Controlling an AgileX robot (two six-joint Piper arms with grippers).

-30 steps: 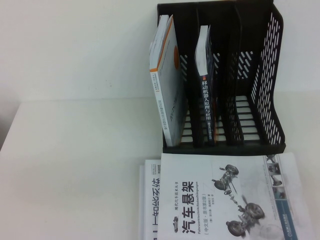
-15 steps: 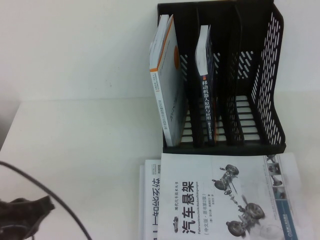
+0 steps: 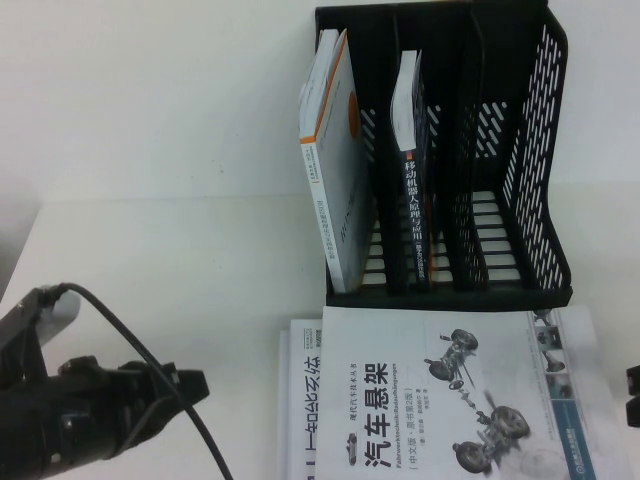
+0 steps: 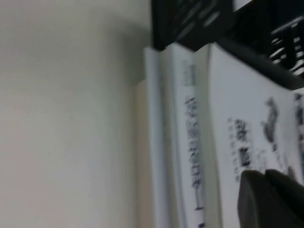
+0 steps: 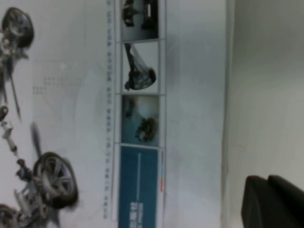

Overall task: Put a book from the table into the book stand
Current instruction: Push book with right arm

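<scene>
The robot's left gripper needs to next take hold of the white car-suspension book by its edge [image 3: 324,415] [image 4: 214,159] beside the bold black title.
The book [image 3: 440,400], white with car-suspension drawings and a bold black title, lies flat on top of a stack at the near edge of the white table [image 3: 150,270], just in front of the black book stand [image 3: 540,150]. My left gripper [image 3: 190,385] is shut and empty, low at the left of the stack. In the left wrist view its fingertips [image 4: 266,178] hang over the book's cover [image 4: 247,118]. My right gripper [image 3: 633,395] is shut and empty at the right edge, beside the book. In the right wrist view it [image 5: 268,183] is over bare table next to the book's edge [image 5: 190,95].
A white book with an orange edge [image 3: 335,170] stands in the stand's left slot, and a dark-spined book [image 3: 412,170] stands in the second slot. The right slot holds nothing. Another white book [image 3: 298,400] lies under the task book. A black cable [image 3: 150,370] loops over my left arm.
My left arm has come into view from the lower left and moved right toward the book stack. The tip of my right gripper has appeared at the right edge. The books have not moved.
</scene>
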